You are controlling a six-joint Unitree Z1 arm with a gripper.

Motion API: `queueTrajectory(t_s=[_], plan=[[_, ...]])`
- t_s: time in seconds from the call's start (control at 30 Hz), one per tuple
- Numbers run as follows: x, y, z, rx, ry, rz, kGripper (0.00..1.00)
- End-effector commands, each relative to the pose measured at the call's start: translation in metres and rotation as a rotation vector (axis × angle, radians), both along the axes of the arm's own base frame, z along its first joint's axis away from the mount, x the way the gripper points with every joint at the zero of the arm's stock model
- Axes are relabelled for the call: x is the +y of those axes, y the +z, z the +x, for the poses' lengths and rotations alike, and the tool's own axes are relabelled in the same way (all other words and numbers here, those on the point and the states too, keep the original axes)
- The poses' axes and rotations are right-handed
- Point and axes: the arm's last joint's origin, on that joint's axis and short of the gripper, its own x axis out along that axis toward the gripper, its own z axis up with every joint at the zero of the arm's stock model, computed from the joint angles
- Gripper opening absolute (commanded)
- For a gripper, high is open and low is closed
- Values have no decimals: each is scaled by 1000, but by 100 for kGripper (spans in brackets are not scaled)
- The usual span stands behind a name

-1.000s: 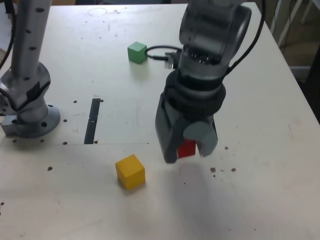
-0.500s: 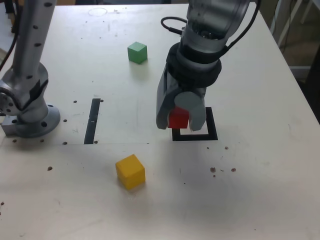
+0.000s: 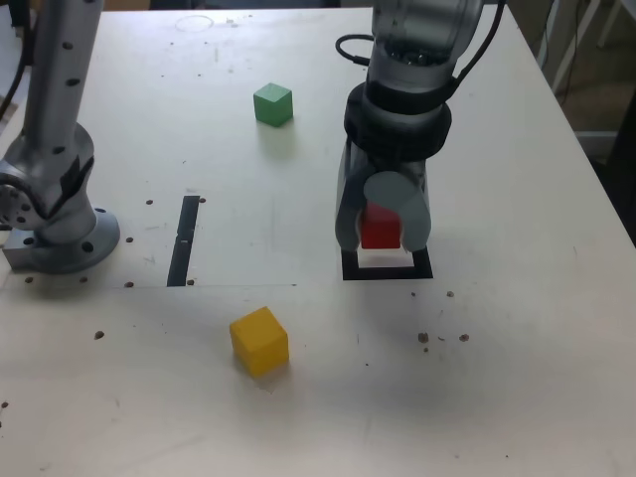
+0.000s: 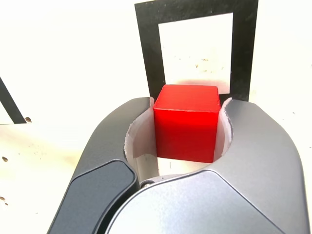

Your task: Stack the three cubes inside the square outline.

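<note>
The red cube, now held just above the square outline, will be let go by my gripper on the white centre of the square outline (image 3: 386, 235) (image 4: 200, 64), inside its black border.
My gripper (image 3: 383, 234) is shut on the red cube (image 3: 379, 227) and holds it just above the square outline (image 3: 388, 266), whose black border shows under the jaws. In the wrist view the red cube (image 4: 186, 122) sits clamped between the two grey jaws of the gripper (image 4: 186, 127), with the square outline (image 4: 197, 46) and its white centre beyond it. The yellow cube (image 3: 259, 341) rests on the table toward the exterior view's lower left. Farther back stands the green cube (image 3: 272, 103), left of the arm.
A narrow black strip (image 3: 185, 238) lies on the white table (image 3: 517, 328) left of the outline. The arm's own grey lower link with its round base (image 3: 55, 149) stands at the exterior view's left edge. A black cable (image 3: 350, 50) runs behind the arm.
The gripper has carried the red cube from near the table's front back and to the exterior view's right, over the square outline. The yellow and green cubes have not moved.
</note>
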Motion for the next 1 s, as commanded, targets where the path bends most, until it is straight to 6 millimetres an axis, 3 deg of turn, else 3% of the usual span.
queueTrajectory(t_s=[0.0, 0.4, 0.67, 0.8, 0.97], plan=[[7, -3, 2, 9, 0, 4, 21], [32, -26, 12, 37, 1, -2, 21], [34, -33, 13, 38, 8, -13, 22], [33, -32, 13, 41, 14, -26, 26], [33, -32, 13, 42, 24, -29, 40]])
